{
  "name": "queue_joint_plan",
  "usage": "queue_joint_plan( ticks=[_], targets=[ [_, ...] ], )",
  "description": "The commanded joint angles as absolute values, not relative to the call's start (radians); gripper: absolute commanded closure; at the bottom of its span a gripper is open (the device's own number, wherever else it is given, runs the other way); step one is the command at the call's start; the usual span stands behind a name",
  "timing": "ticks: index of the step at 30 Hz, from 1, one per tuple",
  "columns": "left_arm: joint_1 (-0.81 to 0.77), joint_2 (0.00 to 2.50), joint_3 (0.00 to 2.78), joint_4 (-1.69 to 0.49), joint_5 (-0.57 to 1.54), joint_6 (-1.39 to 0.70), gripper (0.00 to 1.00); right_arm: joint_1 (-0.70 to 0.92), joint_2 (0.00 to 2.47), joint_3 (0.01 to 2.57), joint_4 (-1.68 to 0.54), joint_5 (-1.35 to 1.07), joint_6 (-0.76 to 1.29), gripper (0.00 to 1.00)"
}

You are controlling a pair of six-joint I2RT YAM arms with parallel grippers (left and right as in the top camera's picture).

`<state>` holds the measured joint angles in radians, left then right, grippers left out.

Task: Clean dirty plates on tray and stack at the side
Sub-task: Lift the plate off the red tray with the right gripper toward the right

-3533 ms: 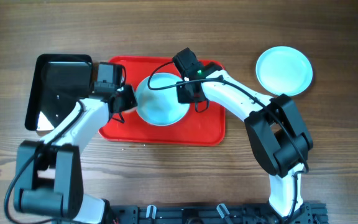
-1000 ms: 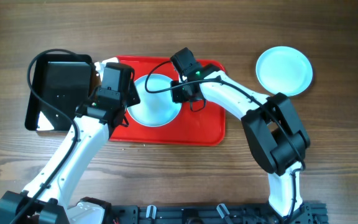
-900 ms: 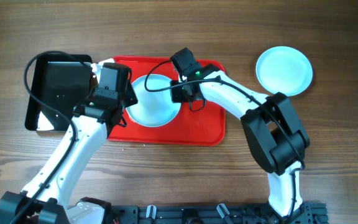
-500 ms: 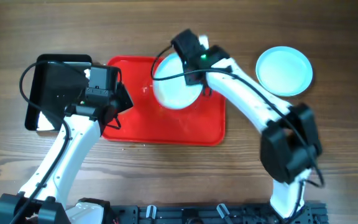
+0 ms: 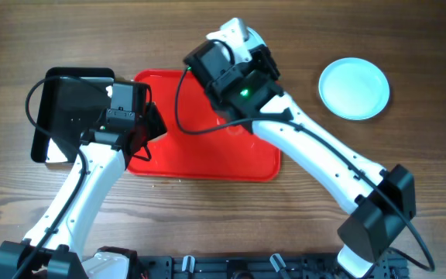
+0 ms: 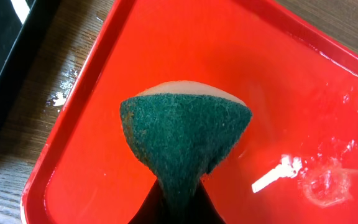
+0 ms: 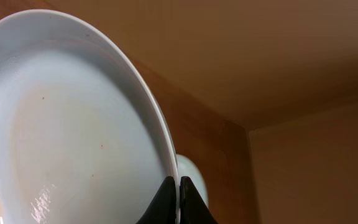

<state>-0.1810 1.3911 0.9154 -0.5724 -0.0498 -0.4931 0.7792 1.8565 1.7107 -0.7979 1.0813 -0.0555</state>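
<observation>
The robot's right gripper needs to release the pale plate, now held high and tilted on edge, on top of the plate lying flat on the table point(image 5: 354, 88) point(image 7: 189, 182).
My right gripper point(image 7: 179, 200) is shut on the rim of a pale plate point(image 7: 73, 137), which it holds high and tilted on edge. From overhead, the raised right wrist point(image 5: 235, 74) hides most of that plate. A second plate point(image 5: 354, 87) lies flat on the table at the right and also shows past the held rim as the plate on the table point(image 7: 194, 177). The red tray point(image 5: 207, 151) holds no plate, only wet smears point(image 6: 328, 180). My left gripper point(image 6: 178, 208) is shut on a green sponge point(image 6: 185, 140) over the tray's left part point(image 6: 92, 155).
A black tray point(image 5: 72, 108) stands left of the red tray, its edge close to my left gripper point(image 5: 147, 125). Drops of water point(image 6: 58, 98) lie on the wood between the two trays.
My right gripper has lifted the plate off the red tray, up and toward the back. My left gripper lifted the sponge higher over the tray's left part.
</observation>
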Motion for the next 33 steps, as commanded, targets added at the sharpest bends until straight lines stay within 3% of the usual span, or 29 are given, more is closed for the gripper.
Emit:
queue_joint_plan(
  ticks=[1,10,22,25,28,33],
  targets=[
    [-0.175,1.396,0.910,-0.565,-0.034,-0.506,0.96,0.810,1.849,1.719,-0.777,1.209,-0.194,0.96],
    [-0.154,1.396,0.910,-0.544,0.072,-0.506,0.96,0.842,1.849,1.713,-0.758,1.395,-0.214,0.96],
    [-0.154,1.397,0.910,-0.528,0.097,-0.506,0.96,0.832,1.849,1.713,-0.719,1.410,-0.183,0.96],
    [-0.154,1.397,0.910,-0.529,0.097,-0.502,0.96,0.797,1.849,1.713,-0.765,1.290,-0.085,0.96],
    [-0.154,1.397,0.909,-0.533,0.097,-0.502,0.96,0.720,1.847,1.713,-0.913,0.973,0.122,0.96],
    [-0.154,1.397,0.909,-0.536,0.097,-0.502,0.96,0.454,1.802,1.713,-0.985,0.449,0.287,0.96]
  ],
)
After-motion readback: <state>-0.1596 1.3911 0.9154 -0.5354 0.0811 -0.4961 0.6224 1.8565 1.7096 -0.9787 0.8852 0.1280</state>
